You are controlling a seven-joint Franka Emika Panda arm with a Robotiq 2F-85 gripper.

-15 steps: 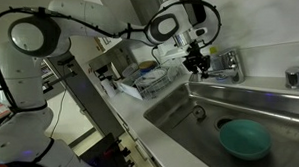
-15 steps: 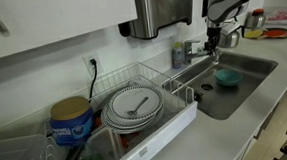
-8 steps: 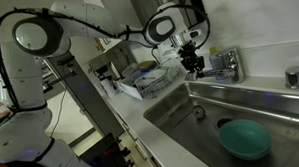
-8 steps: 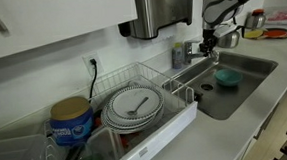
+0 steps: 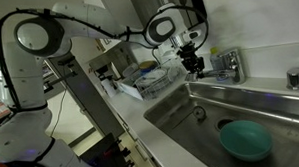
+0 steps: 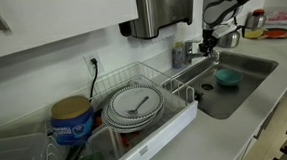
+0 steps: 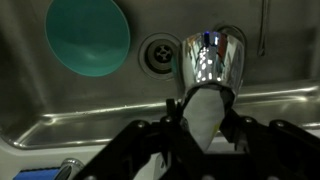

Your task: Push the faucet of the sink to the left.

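Observation:
Next, my gripper releases the faucet over the sink's back corner (image 5: 188,73), on the side toward the wire dish rack.
The faucet (image 5: 227,64) is a shiny chrome tap at the back rim of the steel sink (image 5: 251,99). My gripper (image 5: 196,63) is at its left side, over the sink's back corner. In the wrist view the chrome body (image 7: 213,62) stands just ahead of my gripper (image 7: 205,118). A pale grey part that seems to be the spout fills the gap between the narrowed fingers (image 7: 176,108), touching both. In an exterior view the gripper (image 6: 210,46) hangs at the sink's (image 6: 252,84) back edge and hides only the end of the spout.
A teal bowl (image 5: 245,139) lies in the basin near the drain (image 7: 158,53). A separate chrome knob (image 5: 295,79) stands further along the rim. A wire dish rack (image 6: 180,83) with plates (image 6: 133,106) sits beside the sink.
My gripper has shifted slightly left along the sink's back edge over the last second. The bowl and rack have not moved.

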